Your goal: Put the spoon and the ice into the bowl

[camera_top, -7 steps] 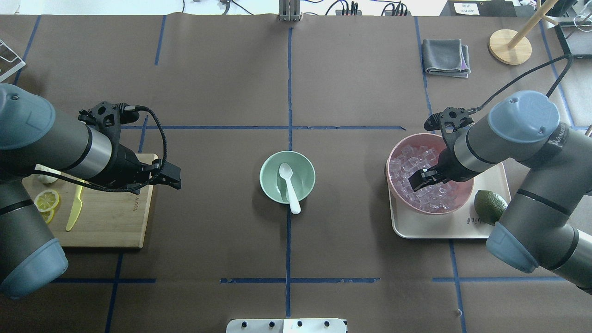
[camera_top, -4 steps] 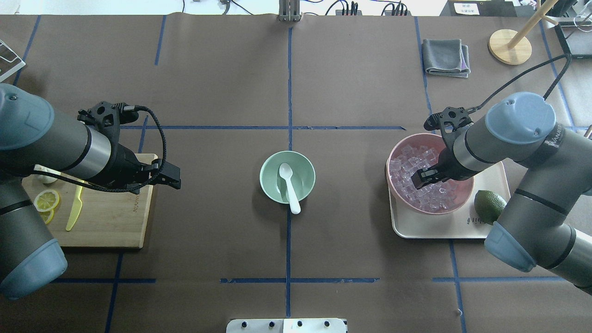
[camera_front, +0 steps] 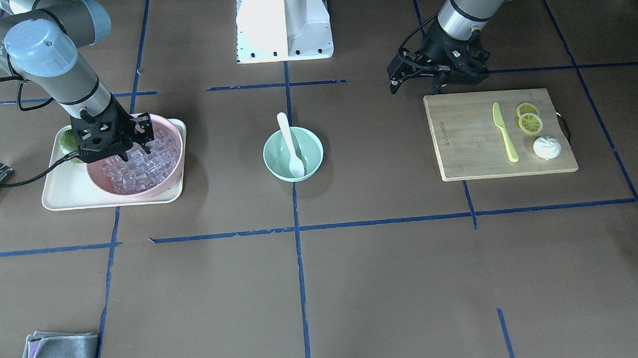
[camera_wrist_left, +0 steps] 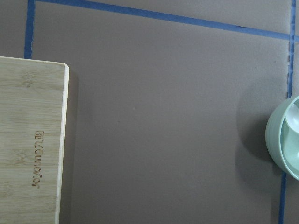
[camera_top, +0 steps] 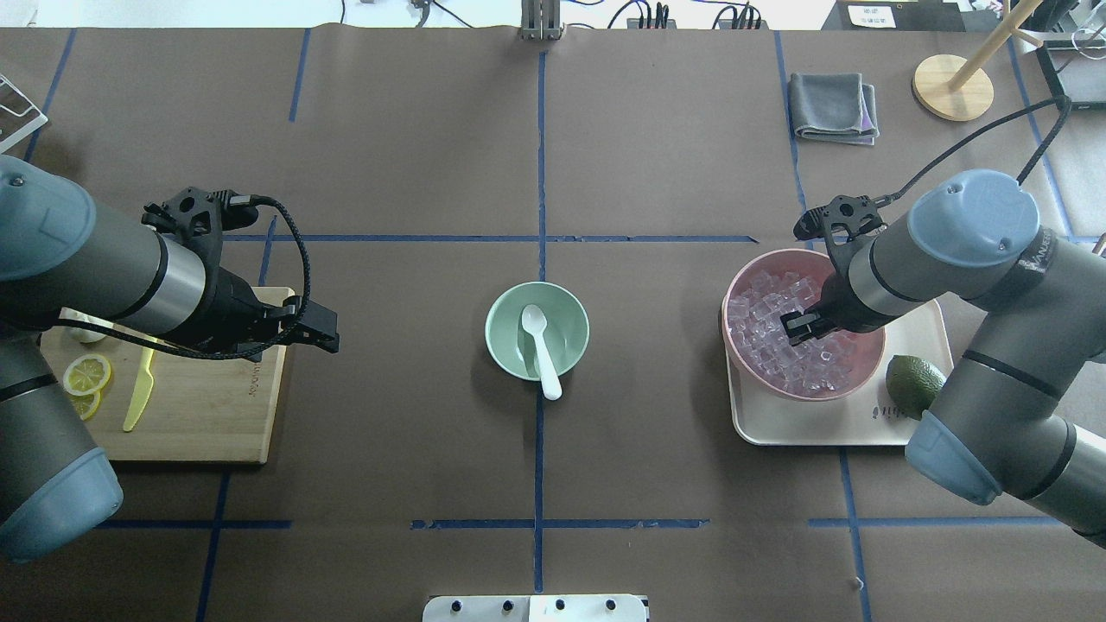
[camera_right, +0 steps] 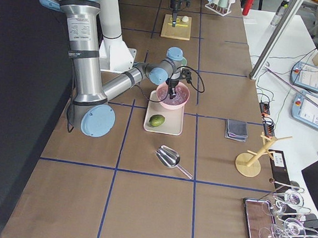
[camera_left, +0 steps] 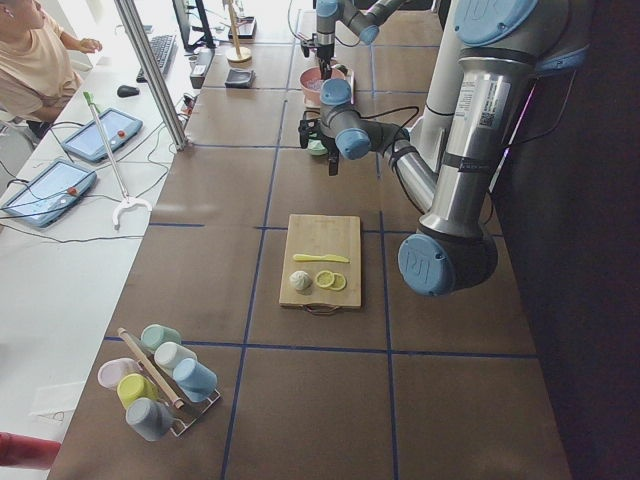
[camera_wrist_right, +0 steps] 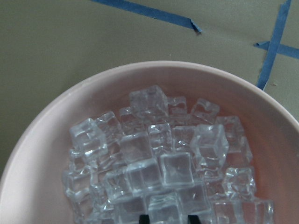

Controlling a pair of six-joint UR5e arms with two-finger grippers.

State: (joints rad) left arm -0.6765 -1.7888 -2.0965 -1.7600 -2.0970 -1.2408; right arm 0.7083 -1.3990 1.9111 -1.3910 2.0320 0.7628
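I need to release the ice cube from my right gripper in the mint-green bowl [camera_front: 294, 174], by the tip of the scoop of the white spoon.
The mint-green bowl [camera_top: 505, 333] [camera_front: 274, 154] stands at the table's middle. The white spoon [camera_top: 543, 354] [camera_front: 290, 142] lies in it, handle over the rim toward the robot. No ice shows in it. The ice [camera_top: 769, 320] [camera_front: 138, 169] [camera_wrist_right: 145, 172] fills the pink bowl [camera_top: 782, 257] [camera_wrist_right: 51, 121]. My right gripper [camera_top: 799, 326] [camera_wrist_right: 167, 218] is down in the ice. Its jaws stand narrowly apart, touching both sides of one cube [camera_wrist_right: 164, 205]. My left gripper [camera_top: 333, 339] [camera_front: 393, 83] hovers empty at the cutting board's corner, left of the green bowl [camera_wrist_left: 280, 144]. Its jaws look apart.
The pink bowl and an avocado [camera_top: 916, 384] sit on a cream tray [camera_top: 821, 428]. The cutting board [camera_top: 207, 415] holds a yellow-green knife [camera_top: 138, 393], lemon slices [camera_top: 86, 374] and a white lump [camera_front: 546, 148]. A grey cloth [camera_top: 834, 105] and wooden stand [camera_top: 950, 86] lie far right.
My right gripper has sunk a little further into the ice and its jaws have drawn closer together. The left arm, the green bowl and the spoon have barely moved.
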